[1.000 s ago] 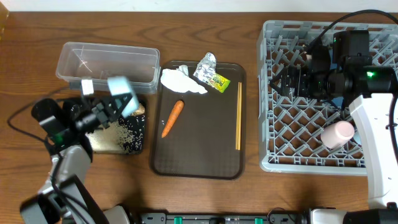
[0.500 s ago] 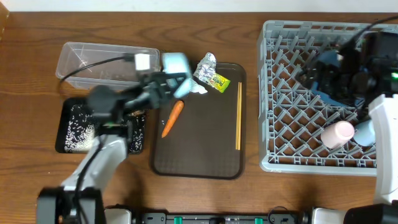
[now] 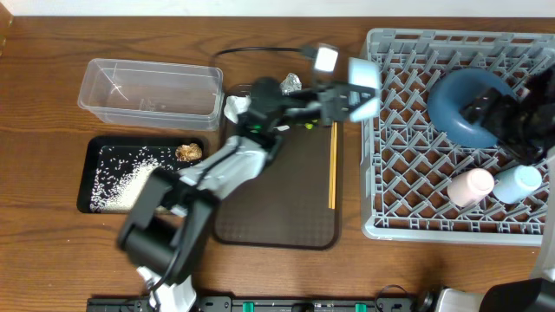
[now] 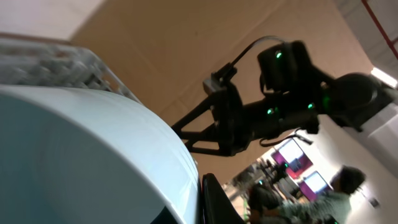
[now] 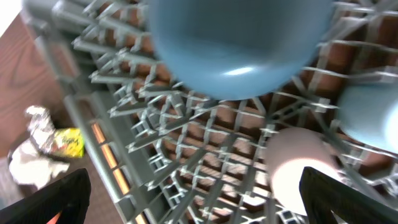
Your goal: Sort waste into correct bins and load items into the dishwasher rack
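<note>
My left gripper is going to let go of the white bowl in the dishwasher rack (image 3: pixel 407 126), setting it free between the blue bowl and the rack's tray-side edge.
My left gripper (image 3: pixel 344 97) is shut on the white bowl (image 3: pixel 365 84) and holds it in the air at the left edge of the dishwasher rack (image 3: pixel 408 186). The bowl fills the lower left of the left wrist view (image 4: pixel 81 155). The blue bowl (image 3: pixel 464 104), pink cup (image 3: pixel 472 186) and light-blue cup (image 3: pixel 519 183) sit in the rack. My right gripper (image 5: pixel 199 199) is open and empty above the rack, beside the blue bowl (image 5: pixel 236 37) and pink cup (image 5: pixel 298 158). The chopsticks (image 3: pixel 333 165), foil (image 3: pixel 290 83) and tissue (image 3: pixel 234 108) lie on the brown tray. The carrot is hidden under my left arm.
The clear tub (image 3: pixel 152 87) stands at the back left. The black tray (image 3: pixel 95 152) in front of it holds rice (image 3: pixel 126 178) and the brown lump (image 3: pixel 188 152). The brown serving tray (image 3: pixel 277 225) lies mid-table. My left arm stretches across it.
My left arm swung from over the black tray rightward with the white bowl to the rack's left edge. My right gripper drew back to the right, leaving the blue bowl in the rack.
</note>
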You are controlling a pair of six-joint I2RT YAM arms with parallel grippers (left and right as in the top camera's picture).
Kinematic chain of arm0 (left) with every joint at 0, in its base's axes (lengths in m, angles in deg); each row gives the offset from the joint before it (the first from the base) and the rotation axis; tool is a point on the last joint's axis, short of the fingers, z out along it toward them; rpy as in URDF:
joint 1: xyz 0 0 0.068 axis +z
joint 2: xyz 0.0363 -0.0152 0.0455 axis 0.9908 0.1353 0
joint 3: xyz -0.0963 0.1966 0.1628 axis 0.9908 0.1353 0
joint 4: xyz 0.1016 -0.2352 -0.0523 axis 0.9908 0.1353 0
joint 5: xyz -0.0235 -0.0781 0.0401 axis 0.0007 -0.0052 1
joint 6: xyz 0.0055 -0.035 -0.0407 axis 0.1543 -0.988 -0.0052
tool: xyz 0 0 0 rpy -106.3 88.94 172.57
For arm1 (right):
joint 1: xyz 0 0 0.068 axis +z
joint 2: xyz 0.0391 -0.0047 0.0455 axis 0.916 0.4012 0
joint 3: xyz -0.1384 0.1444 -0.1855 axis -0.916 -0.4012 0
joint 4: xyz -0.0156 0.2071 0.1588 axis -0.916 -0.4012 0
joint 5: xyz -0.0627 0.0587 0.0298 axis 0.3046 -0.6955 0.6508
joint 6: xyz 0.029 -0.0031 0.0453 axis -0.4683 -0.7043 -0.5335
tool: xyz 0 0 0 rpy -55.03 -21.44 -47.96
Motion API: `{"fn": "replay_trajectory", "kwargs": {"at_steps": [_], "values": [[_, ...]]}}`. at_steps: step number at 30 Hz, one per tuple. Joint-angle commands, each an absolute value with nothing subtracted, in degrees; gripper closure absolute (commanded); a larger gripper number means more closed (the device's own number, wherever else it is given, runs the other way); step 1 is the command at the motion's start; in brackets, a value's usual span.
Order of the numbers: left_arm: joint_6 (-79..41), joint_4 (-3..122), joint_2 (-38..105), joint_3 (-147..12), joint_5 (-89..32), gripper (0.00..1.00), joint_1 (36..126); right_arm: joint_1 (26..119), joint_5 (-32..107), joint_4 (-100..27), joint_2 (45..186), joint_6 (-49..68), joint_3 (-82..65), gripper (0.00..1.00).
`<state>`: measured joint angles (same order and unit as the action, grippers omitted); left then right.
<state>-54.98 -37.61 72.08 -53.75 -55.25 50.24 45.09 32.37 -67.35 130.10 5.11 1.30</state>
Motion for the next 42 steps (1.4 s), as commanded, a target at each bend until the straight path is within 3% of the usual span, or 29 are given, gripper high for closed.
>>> {"fn": "replay_trajectory", "kwargs": {"at_steps": [1,17,38,40,42], "values": [[-55.7,-38.1,76.7,-58.9,-52.7,0.94,47.1,42.1,34.4,-67.5,128.9,3.2,1.4,0.01],[-58.8,-38.1,87.1,-63.5,-48.3,0.94,39.0,41.1,34.5,-69.5,128.9,4.2,1.4,0.01],[-65.5,-39.8,91.7,-63.5,-48.3,0.92,40.1,41.1,35.1,-70.9,128.9,6.4,1.4,0.01],[-65.6,-41.5,91.7,-63.5,-48.6,0.88,40.4,41.1,35.1,-70.9,128.9,6.4,1.4,0.01],[-65.5,-42.0,91.7,-63.5,-48.6,0.73,40.6,41.1,35.1,-70.8,128.9,6.4,1.4,0.01]]}}
